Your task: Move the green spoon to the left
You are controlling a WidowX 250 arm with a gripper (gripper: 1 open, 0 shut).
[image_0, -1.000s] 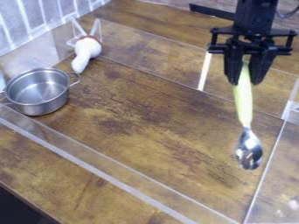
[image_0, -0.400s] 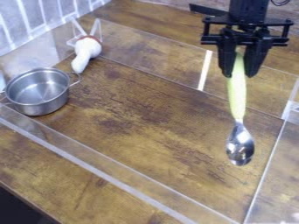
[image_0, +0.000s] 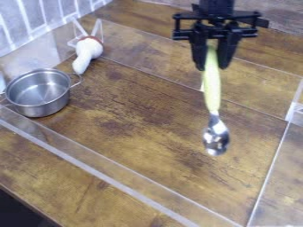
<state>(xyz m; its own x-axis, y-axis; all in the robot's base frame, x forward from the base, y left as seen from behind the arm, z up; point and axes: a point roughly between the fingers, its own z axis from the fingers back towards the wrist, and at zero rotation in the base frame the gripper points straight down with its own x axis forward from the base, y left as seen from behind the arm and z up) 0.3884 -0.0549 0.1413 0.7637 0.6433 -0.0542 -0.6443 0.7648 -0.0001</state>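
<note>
The robot's gripper will release the green spoon on the wood (image_0: 94,126) beside the small steel pot. The spoon now hangs upright over the wooden table.
The green spoon (image_0: 211,89) hangs nearly upright in the air over the right half of the wooden table, its yellow-green handle up and its shiny metal bowl (image_0: 215,139) down. My black gripper (image_0: 214,55) is at the top of the view, shut on the upper end of the handle. The spoon's bowl is lifted off the wood, right of the table's middle.
A small steel pot (image_0: 37,91) sits at the left edge. A whitish stubby object with a red tip (image_0: 84,53) lies at the back left. Clear acrylic walls (image_0: 178,213) border the wooden table (image_0: 130,106) along the front and right.
The gripper has carried the spoon leftward and a little up across the last second. The spoon's bowl has shifted from near the right wall toward the table's middle.
</note>
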